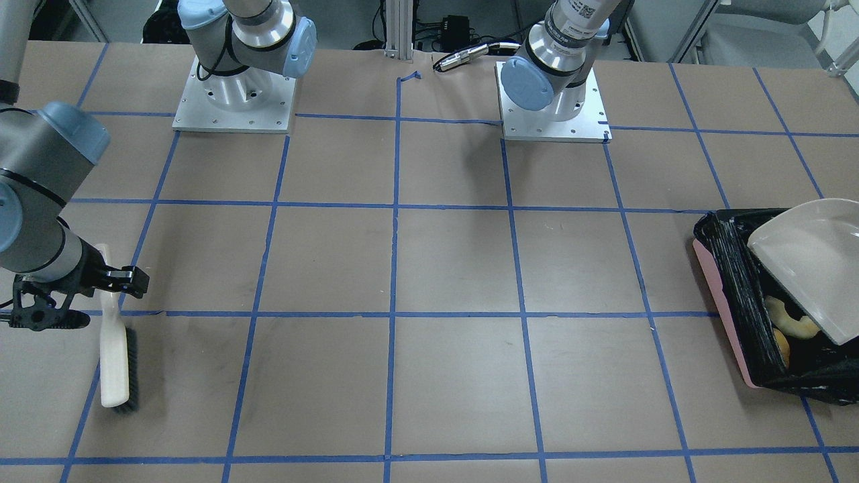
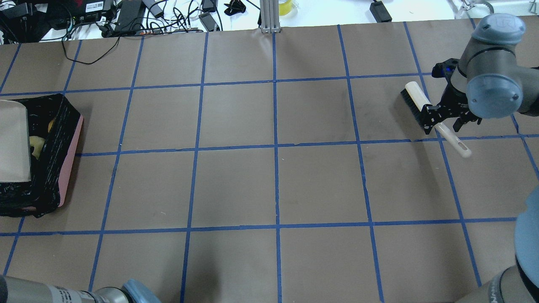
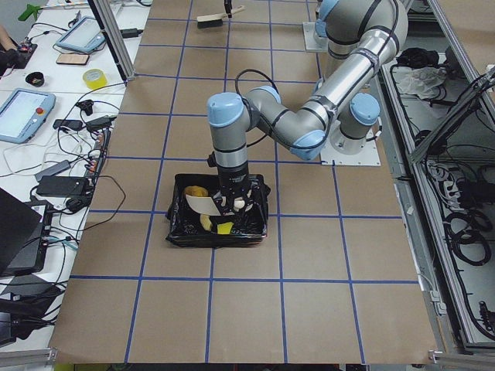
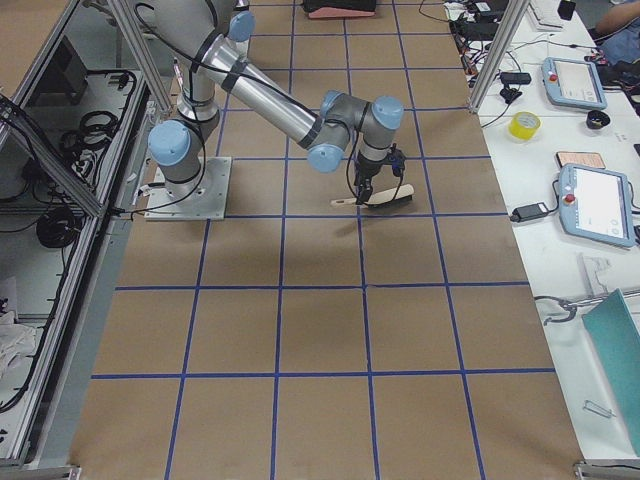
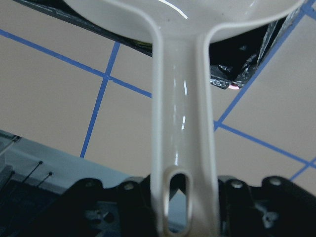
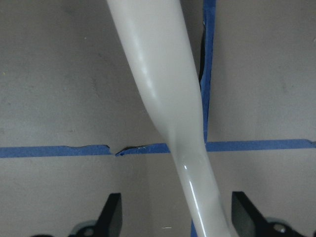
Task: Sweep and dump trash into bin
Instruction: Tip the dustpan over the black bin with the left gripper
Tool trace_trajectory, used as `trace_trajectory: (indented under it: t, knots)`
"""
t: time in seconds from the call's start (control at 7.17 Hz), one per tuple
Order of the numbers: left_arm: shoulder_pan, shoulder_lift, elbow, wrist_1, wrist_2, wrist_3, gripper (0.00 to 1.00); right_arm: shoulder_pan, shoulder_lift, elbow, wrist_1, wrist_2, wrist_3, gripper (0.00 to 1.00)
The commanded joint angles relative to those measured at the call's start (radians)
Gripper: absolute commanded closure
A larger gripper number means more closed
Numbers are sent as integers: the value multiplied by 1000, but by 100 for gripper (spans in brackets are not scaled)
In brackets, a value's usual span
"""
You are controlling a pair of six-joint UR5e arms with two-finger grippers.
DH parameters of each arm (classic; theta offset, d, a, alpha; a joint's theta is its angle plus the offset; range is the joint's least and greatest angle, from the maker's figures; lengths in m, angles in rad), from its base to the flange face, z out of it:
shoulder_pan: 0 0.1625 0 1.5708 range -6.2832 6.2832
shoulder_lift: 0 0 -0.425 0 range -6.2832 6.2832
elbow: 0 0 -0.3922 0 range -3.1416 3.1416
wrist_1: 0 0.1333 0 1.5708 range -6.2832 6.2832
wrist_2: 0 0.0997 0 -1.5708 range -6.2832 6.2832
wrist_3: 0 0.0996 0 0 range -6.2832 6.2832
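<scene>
I should use my left gripper to set the cream dustpan down on the blue tape crossing point(image 1: 653, 270), next to the pink bin.
The pink bin point(image 1: 723, 300), lined with a black bag, stands at the table's end on my left side. Inside it lie a tan crescent point(image 1: 793, 323), a golden-brown lump point(image 1: 782, 346) and a yellow-green wedge point(image 2: 37, 145). My left gripper point(image 5: 185, 197) is shut on the handle of the cream dustpan point(image 1: 812, 261), which hangs tilted over the bin. My right gripper point(image 2: 447, 119) is open, its jaws wide on either side of the handle of the cream brush point(image 2: 414, 103). The brush lies on the table.
The table is brown paper with a grid of blue tape point(image 1: 394, 268). Both arm bases point(image 1: 235, 100) stand at the robot's edge. Cables and power bricks point(image 2: 126, 17) lie beyond the far edge.
</scene>
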Motion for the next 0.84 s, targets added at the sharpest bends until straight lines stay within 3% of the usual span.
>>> trace_trajectory:
  t: [0.0,0.14,0.42,0.7]
  knots:
    - [100,10,0,-72,-261,53,100,0,-16,-2,6,-3,16,8]
    - [125,12,12,-135,-329,55,100,0,-44,-8,15,-3,18,1]
    - [131,21,69,-294,-422,56,100,2,-135,-49,111,-3,61,0]
    - [61,21,61,-338,-464,52,100,11,-219,-103,243,17,211,0]
